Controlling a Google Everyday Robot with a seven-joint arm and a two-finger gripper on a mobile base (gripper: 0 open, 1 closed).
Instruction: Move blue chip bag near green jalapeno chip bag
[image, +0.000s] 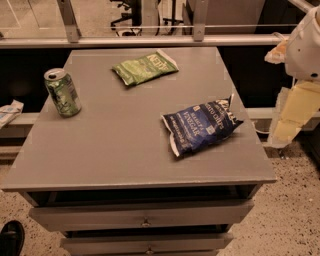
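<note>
My gripper is to move next to the end of the blue chip bag (233, 115) nearest my white arm and close there.
The blue chip bag (201, 125) is a crinkled dark navy bag with white lettering. It lies on the right side of the grey table top (115, 145), near the right edge. The green jalapeno chip bag (144, 67) lies flat at the back middle of the table, well apart from the blue bag. My gripper (292, 117) hangs off the table's right side at the frame's right edge, below the white arm housing (306, 45). It is to the right of the blue bag, touches nothing and holds nothing.
A green soda can (62, 92) stands upright near the table's left edge. The table has drawers (145, 216) below its front edge. A rail (150, 41) runs behind the table. A dark shoe (11, 238) is on the floor at the bottom left.
</note>
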